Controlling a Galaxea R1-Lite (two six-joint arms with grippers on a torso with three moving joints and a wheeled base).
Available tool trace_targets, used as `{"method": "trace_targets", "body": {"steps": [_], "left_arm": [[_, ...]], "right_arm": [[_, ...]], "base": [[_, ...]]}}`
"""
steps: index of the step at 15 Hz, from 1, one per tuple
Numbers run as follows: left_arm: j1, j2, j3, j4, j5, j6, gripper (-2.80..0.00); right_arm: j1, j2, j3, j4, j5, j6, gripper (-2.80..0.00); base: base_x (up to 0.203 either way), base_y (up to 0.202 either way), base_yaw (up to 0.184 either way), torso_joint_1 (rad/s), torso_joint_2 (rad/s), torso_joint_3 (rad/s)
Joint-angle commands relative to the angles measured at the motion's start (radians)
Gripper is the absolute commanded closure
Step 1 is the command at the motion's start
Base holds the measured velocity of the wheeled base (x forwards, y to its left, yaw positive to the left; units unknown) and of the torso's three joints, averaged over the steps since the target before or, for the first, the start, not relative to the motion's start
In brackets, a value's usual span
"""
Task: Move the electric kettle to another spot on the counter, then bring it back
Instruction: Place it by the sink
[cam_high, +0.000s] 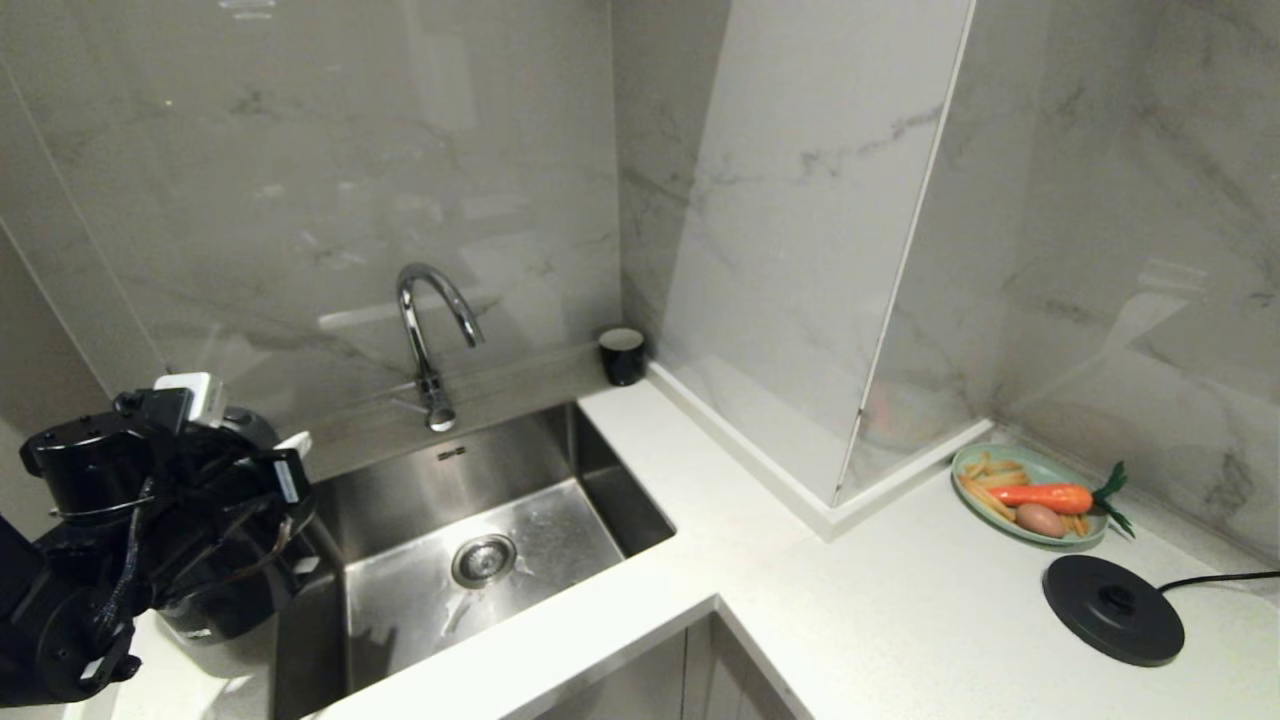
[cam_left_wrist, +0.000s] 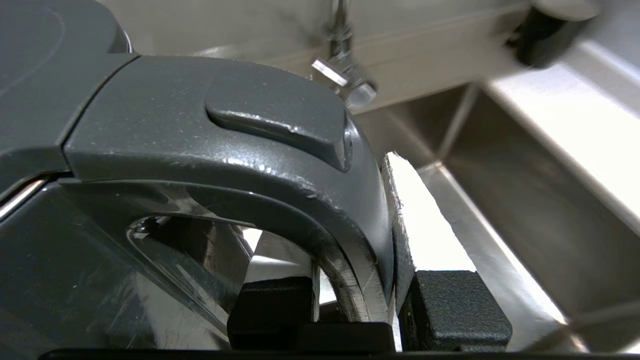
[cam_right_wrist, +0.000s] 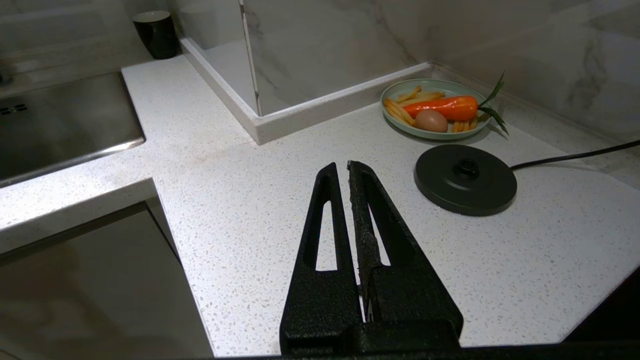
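Next, my left gripper sets the dark grey electric kettle on the white part of the counter (cam_high: 194, 618) beside the sink.
The dark grey electric kettle (cam_high: 218, 608) is at the far left of the white speckled counter (cam_high: 900, 600), just left of the sink, mostly hidden behind my left arm. I cannot tell whether it rests on the counter or hangs just above it. My left gripper (cam_high: 272, 500) is shut on the kettle's curved loop handle (cam_left_wrist: 280, 165): one finger (cam_left_wrist: 270, 305) sits inside the loop and the other pad (cam_left_wrist: 402, 240) presses the outside. My right gripper (cam_right_wrist: 341, 167) hovers shut and empty over the counter (cam_right_wrist: 240, 200), out of the head view.
The steel sink (cam_high: 600, 470) with its faucet (cam_high: 425, 330) lies right of the kettle. A small black cup (cam_high: 622, 355) stands behind it. The corded black base disc (cam_high: 1112, 608) and a green plate (cam_high: 965, 465) of food are at the right.
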Motion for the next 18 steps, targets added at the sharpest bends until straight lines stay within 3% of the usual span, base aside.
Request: {"method": "trace_targets", "body": {"steps": [1,7,18], "left_arm": [[0.007,0.122,-0.015,-0.055,0.000,0.000,0.00],[0.060,0.262,-0.014,-0.208,0.001,0.035,0.00],[0.093,0.353,0.029,-0.244,0.002,0.054,0.00]], "right_arm": [[0.000,0.000,0.000,0.000,0.000,-0.002,0.00],[0.000,0.000,0.000,0.000,0.000,-0.002,0.00],[0.000,0.000,0.000,0.000,0.000,-0.002,0.00]], "base": [[0.000,0.000,0.000,0.000,0.00,0.000],[0.000,0.000,0.000,0.001,0.00,0.005],[0.000,0.000,0.000,0.000,0.00,0.000]]}}
